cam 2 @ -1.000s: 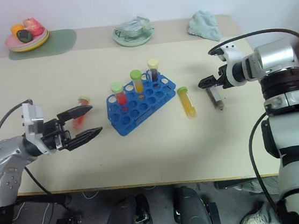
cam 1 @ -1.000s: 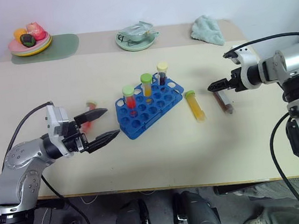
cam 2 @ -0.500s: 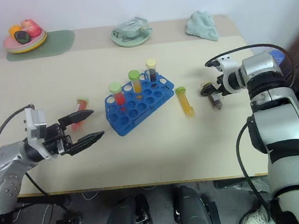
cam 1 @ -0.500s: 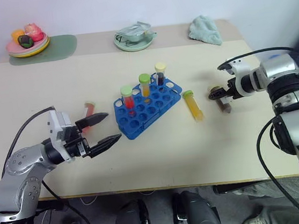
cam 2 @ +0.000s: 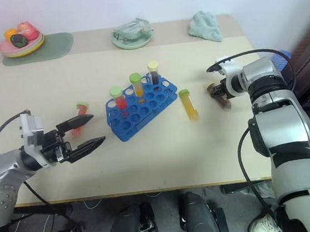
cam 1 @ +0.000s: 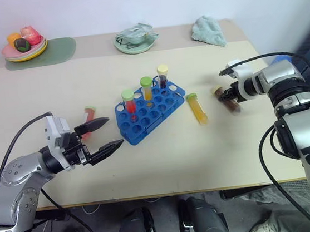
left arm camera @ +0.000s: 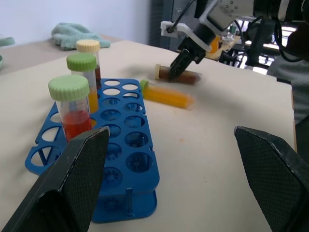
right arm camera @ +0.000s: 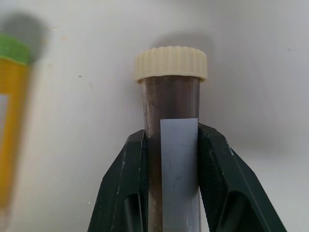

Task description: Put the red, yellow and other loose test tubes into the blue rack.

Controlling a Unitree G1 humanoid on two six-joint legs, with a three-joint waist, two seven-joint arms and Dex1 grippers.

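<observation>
I will use my right gripper to stand the brown tube in the blue rack's hole [cam 1: 175,94] between the dark tube and the loose yellow tube.
The blue rack [cam 1: 151,109] stands mid-table with three capped tubes upright in it: red [cam 1: 129,103], yellow [cam 1: 147,89] and dark [cam 1: 163,76]. A loose yellow tube [cam 1: 198,109] with a green cap lies just right of the rack. Further right, a brown tube [right arm camera: 171,96] with a cream cap lies on the table, and my right gripper [cam 1: 232,96] is shut on its body. A loose red tube [cam 2: 79,109] lies left of the rack, just beyond my left gripper [cam 1: 114,132], which hovers open and holds nothing.
Along the far edge are a plate of fruit [cam 1: 23,48] on a green mat [cam 1: 58,49], a pale green dish [cam 1: 135,41] holding a wrapper, and a teal cloth [cam 1: 208,30]. The table's right edge runs close to my right arm.
My right gripper has come down onto the brown tube and shut on it. The left gripper has stayed open in place. The whole picture has shifted a little.
</observation>
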